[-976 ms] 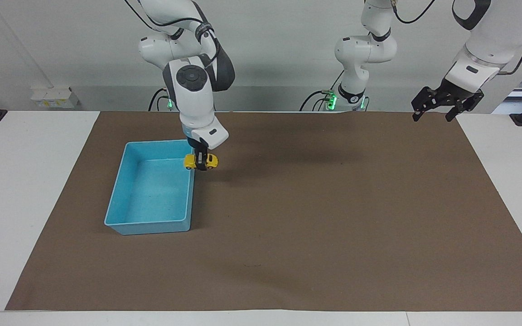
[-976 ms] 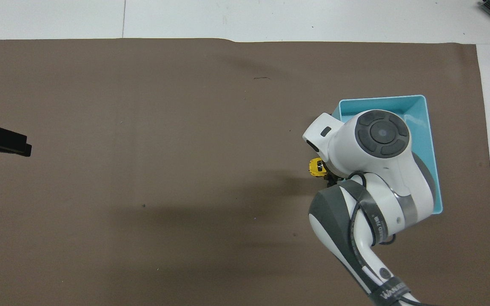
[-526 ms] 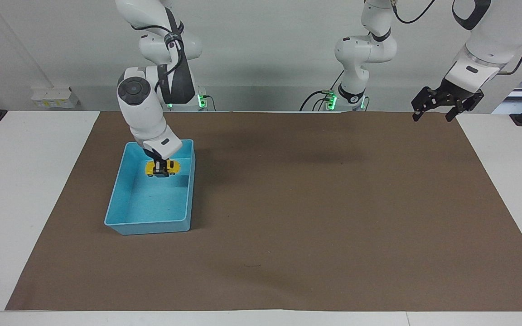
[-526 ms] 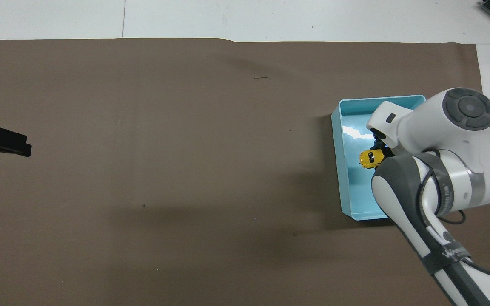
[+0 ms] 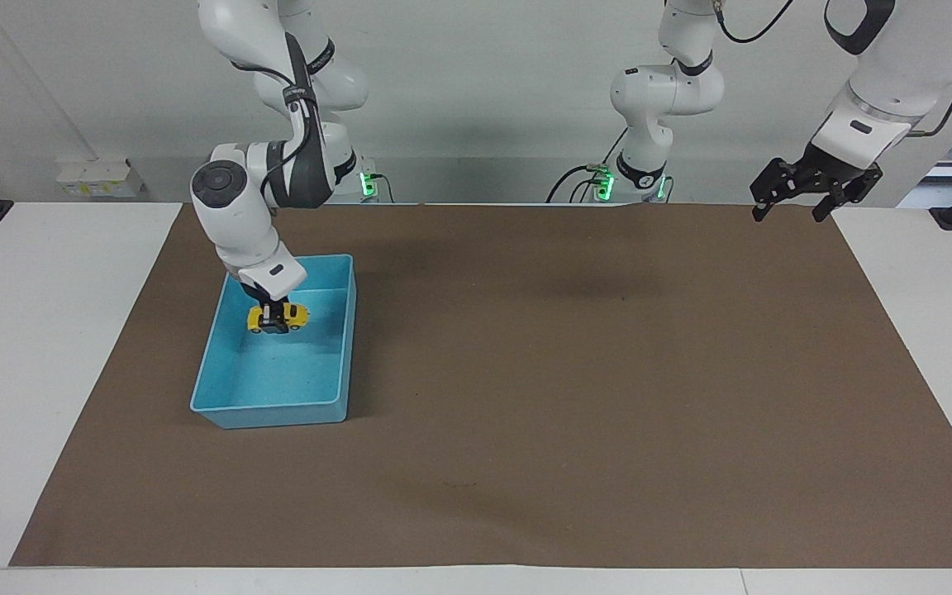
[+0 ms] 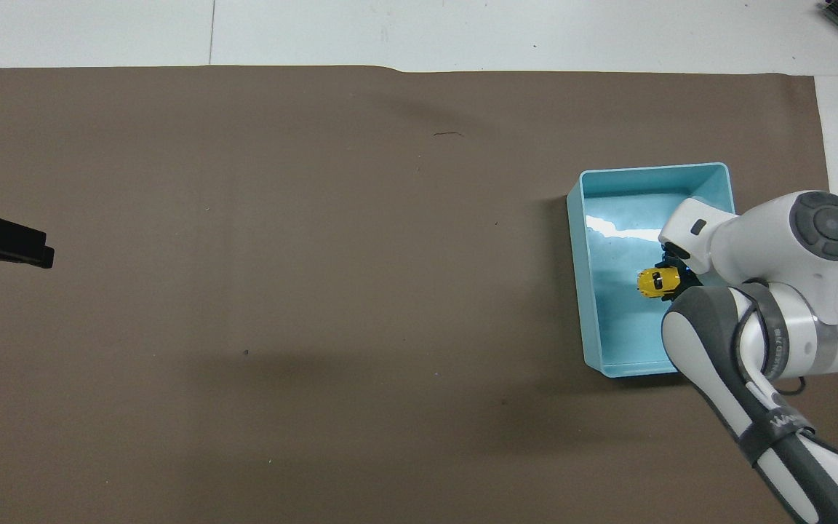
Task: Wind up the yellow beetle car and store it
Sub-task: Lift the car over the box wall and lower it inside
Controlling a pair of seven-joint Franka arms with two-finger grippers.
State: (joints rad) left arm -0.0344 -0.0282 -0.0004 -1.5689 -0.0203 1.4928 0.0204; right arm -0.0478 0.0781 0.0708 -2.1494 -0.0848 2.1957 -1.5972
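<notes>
My right gripper is going to the bottom of the tray, near the tray's side [image 6: 642, 287] facing my left gripper. It will let go of the yellow beetle car there.
The yellow beetle car [image 5: 277, 316] [image 6: 657, 282] hangs inside the light blue tray [image 5: 220, 411] [image 6: 577, 256], low over its floor, in the half nearer the robots. My right gripper [image 5: 276, 324] [image 6: 673, 280] is shut on the car, its black fingers clamped across the car's middle. Whether the wheels touch the tray floor I cannot tell. My left gripper [image 5: 802, 207] [image 6: 26, 247] waits open in the air over the edge of the brown mat at the left arm's end of the table.
The tray stands on a brown mat [image 5: 575, 388] toward the right arm's end of the table. White table [image 5: 21, 347] borders the mat on both ends. The right arm's elbow and forearm [image 6: 768, 349] hang over the tray's nearer corner.
The right arm has carried the car from over the tray's rim into the tray and lowered it toward the floor. The left arm has not moved.
</notes>
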